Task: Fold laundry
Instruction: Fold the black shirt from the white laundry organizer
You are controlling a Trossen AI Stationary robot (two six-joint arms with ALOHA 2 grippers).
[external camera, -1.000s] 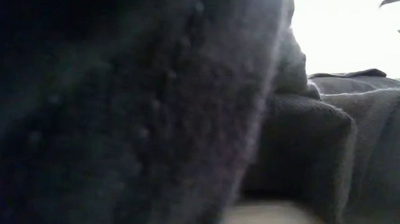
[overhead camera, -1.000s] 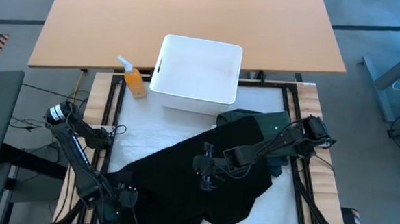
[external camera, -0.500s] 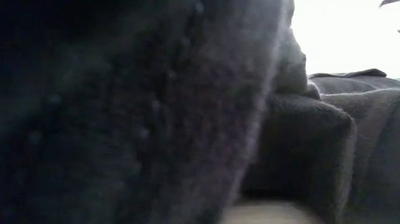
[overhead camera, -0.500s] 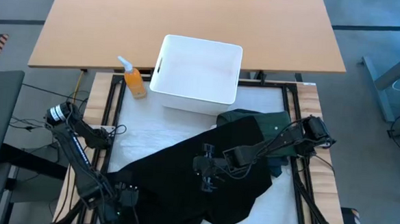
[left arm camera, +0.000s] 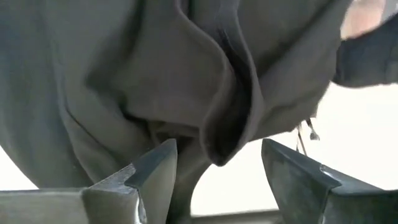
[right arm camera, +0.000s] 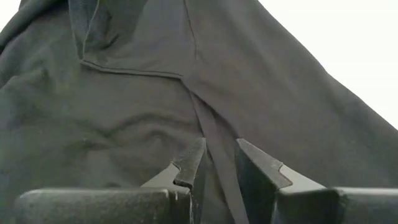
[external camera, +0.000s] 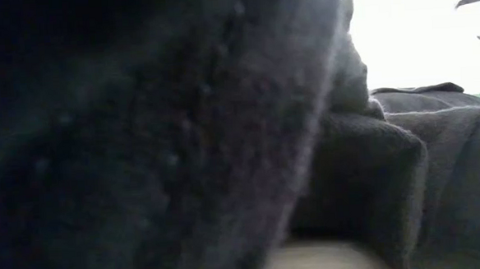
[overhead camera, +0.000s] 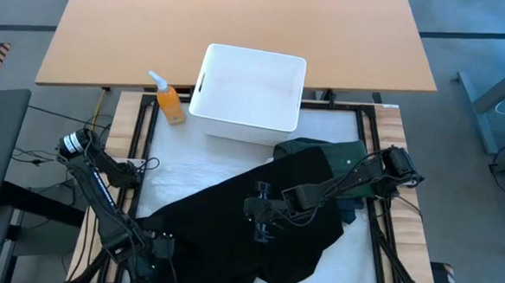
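Note:
The hanging fold of the black garment sags loose between the open fingers of my left gripper, so next my left gripper pinches the fold's lower end (left arm camera: 219,154) and pulls it straight.
A black garment (overhead camera: 232,201) lies spread slantwise over the white table top, its far right end on a dark green garment (overhead camera: 338,153). My right gripper (overhead camera: 261,218) is at its middle, open over the cloth (right arm camera: 124,106). My left gripper (overhead camera: 154,256) is at the garment's near left end. It stands open (left arm camera: 217,146), pointing steeply down, with a hanging fold of dark cloth (left arm camera: 217,118) between and beyond its fingers; I cannot tell whether they touch it. In the low view, dark cloth (external camera: 141,140) close to the camera hides the arms. My right gripper stands open over a seam (right arm camera: 211,134) in the middle of the black garment, its two fingers apart. The fingers (right arm camera: 189,163) come slanting down from the table's right side, and the seam runs along between them. The cloth around it lies wrinkled on the table.
A white plastic bin (overhead camera: 251,94) stands at the table's far edge, with an orange spray bottle (overhead camera: 170,102) to its left. Bare white table top (overhead camera: 190,169) shows between the bin and the black garment. A wooden table (overhead camera: 241,20) stands beyond.

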